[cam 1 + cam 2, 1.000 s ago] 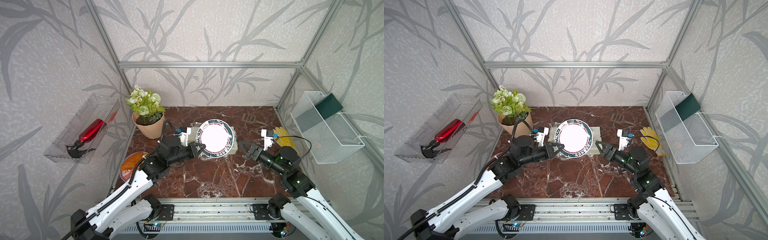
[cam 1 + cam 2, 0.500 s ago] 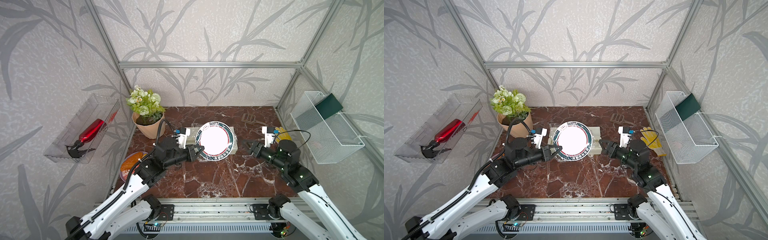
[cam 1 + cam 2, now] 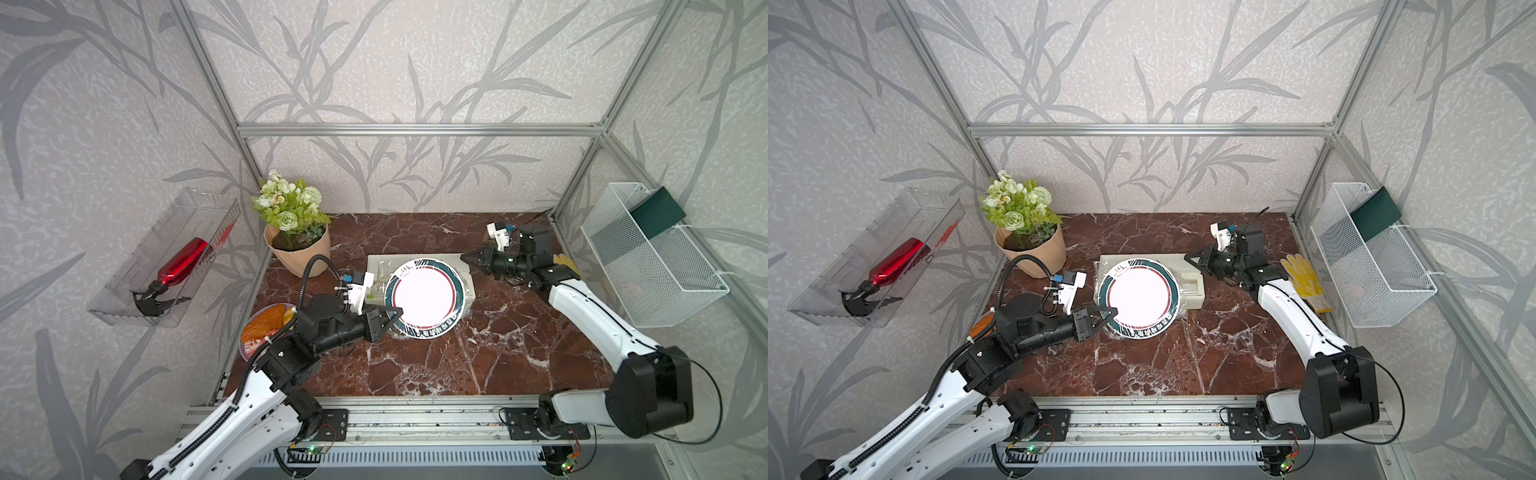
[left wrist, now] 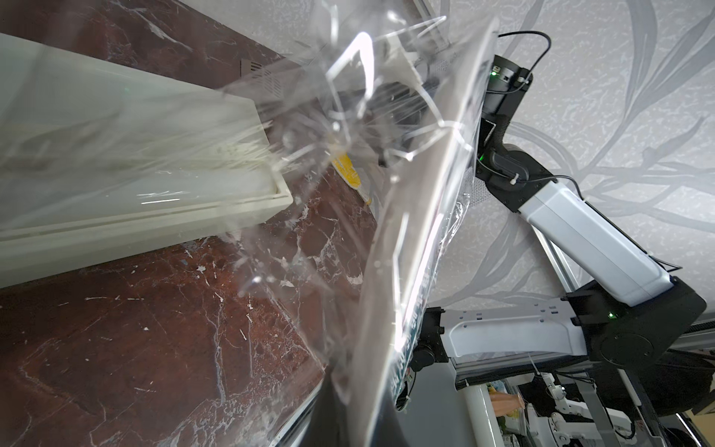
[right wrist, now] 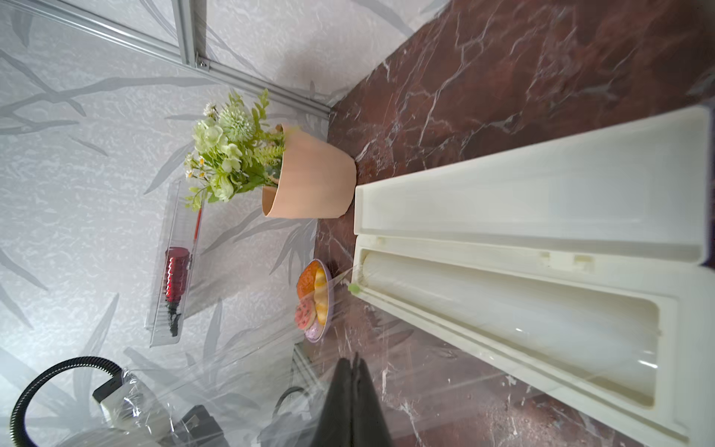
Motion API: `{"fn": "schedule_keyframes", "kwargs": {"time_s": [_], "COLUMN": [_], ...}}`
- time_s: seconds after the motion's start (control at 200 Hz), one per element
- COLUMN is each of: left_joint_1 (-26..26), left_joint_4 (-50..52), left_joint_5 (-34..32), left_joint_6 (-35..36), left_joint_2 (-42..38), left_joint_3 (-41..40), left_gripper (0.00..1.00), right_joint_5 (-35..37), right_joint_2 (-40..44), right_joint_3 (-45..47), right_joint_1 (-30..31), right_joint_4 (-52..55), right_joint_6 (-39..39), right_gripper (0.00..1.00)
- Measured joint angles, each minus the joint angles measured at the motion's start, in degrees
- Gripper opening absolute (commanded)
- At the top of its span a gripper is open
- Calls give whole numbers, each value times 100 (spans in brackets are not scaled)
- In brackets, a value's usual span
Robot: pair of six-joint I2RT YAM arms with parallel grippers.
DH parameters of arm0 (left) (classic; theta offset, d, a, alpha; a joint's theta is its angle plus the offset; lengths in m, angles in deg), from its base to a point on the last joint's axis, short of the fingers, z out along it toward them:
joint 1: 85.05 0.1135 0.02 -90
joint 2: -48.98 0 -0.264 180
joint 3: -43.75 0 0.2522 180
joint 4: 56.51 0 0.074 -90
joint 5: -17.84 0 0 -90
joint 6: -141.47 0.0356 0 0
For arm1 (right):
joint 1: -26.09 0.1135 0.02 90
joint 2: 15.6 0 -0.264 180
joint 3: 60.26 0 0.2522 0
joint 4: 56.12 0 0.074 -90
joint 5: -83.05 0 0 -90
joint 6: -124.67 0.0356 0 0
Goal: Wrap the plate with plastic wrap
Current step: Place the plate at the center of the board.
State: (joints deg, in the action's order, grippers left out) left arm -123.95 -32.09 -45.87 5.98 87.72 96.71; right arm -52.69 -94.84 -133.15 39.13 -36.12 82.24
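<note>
My right gripper is pinching the film far back above the dispenser box, so it should open and grab the film beside the plate's rim (image 3: pixel 470 294) before my left gripper lowers the plate.
The green-rimmed white plate (image 3: pixel 424 297) (image 3: pixel 1142 297) hangs tilted above the table, partly over the cream dispenser box (image 3: pixel 376 262). My left gripper (image 3: pixel 395 312) (image 3: pixel 1111 311) is shut on its near-left rim. In the left wrist view the plate (image 4: pixel 410 216) is seen edge-on, rising from the gripper (image 4: pixel 348 422). Crinkly plastic wrap (image 4: pixel 309 135) (image 5: pixel 232 367) drapes around it. My right gripper (image 3: pixel 464 257) (image 3: pixel 1187 257) (image 5: pixel 354 360) sits behind the plate's far-right edge, above the dispenser box. Its fingers are pressed together with film spreading from the tips.
The open dispenser box (image 5: pixel 541 216) lies behind the plate. A flower pot (image 3: pixel 297 253) stands at the back left, and a purple plate of pastries (image 3: pixel 266 324) sits under my left arm. A yellow glove (image 3: pixel 1302 278) and wire basket (image 3: pixel 652 257) are at right.
My right gripper has moved back and left to behind the plate's far-right edge and gone from open to shut. The left gripper has brought the plate slightly nearer.
</note>
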Motion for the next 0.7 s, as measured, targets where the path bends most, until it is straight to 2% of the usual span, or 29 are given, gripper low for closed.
{"fn": "schedule_keyframes", "kwargs": {"time_s": [0.145, 0.19, 0.215, 0.255, 0.305, 0.365, 0.535, 0.63, 0.7], "left_joint_1": [0, 0, 0, 0, 0, 0, 0, 0, 0], "left_joint_4": [-9, -22, -33, -39, -39, -33, 22, 37, 50], "left_joint_5": [7, 20, 28, 48, 68, 79, 101, 116, 118], "left_joint_6": [22, 50, 57, 79, 94, 94, 74, 76, 85], "left_joint_2": [-37, -15, 2, 42, 90, 140, 186, 190, 190], "left_joint_3": [-33, -33, -31, -22, 9, 61, 238, 269, 269], "left_gripper": [0, 0, 0, 0, 0, 0, 0, 0, 0], "right_joint_5": [-433, -509, -535, -522, -369, -55, 684, 745, 667], "right_joint_2": [-35, -39, -39, -28, 72, 350, 1392, 1480, 1300], "right_joint_3": [245, 291, 302, 302, 310, 391, 485, 461, 461], "right_joint_1": [131, 203, 234, 271, 306, 260, -81, -87, -50], "right_joint_4": [-70, -66, -35, 48, 260, 507, 1095, 1272, 1392], "right_joint_6": [44, 39, 15, -72, -214, -348, -197, 188, 546], "right_gripper": [4, 13, 24, 33, 39, 42, 41, 45, 53]}}
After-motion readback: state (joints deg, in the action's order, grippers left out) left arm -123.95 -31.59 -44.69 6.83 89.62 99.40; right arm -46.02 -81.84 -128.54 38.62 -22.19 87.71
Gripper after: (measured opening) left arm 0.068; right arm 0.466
